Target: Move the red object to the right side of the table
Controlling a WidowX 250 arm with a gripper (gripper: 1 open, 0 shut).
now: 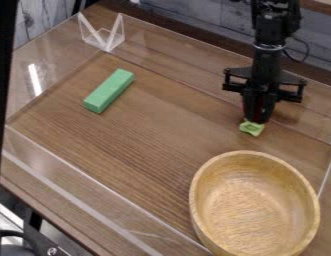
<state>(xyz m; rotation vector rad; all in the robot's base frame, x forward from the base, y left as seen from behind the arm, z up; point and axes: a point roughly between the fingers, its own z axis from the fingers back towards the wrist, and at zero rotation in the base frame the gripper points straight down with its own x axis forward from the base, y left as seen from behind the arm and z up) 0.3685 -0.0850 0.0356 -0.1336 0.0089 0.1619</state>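
Observation:
The robot's gripper will release the red object on the bare wood (279, 119) just behind the large wooden bowl.
My gripper (257, 116) points straight down over the right part of the table (154, 135), just behind the bowl. Its fingers are shut on the red object (251, 127). Only the object's pale green leafy end shows below the fingertips, low over the wood; the red body is mostly hidden between the dark fingers. I cannot tell whether it touches the tabletop.
A large wooden bowl (255, 208) fills the front right corner, close below the gripper. A flat green block (109, 90) lies at the left middle. Low clear acrylic walls (74, 205) edge the table, with a clear angled piece (101, 33) at the back left.

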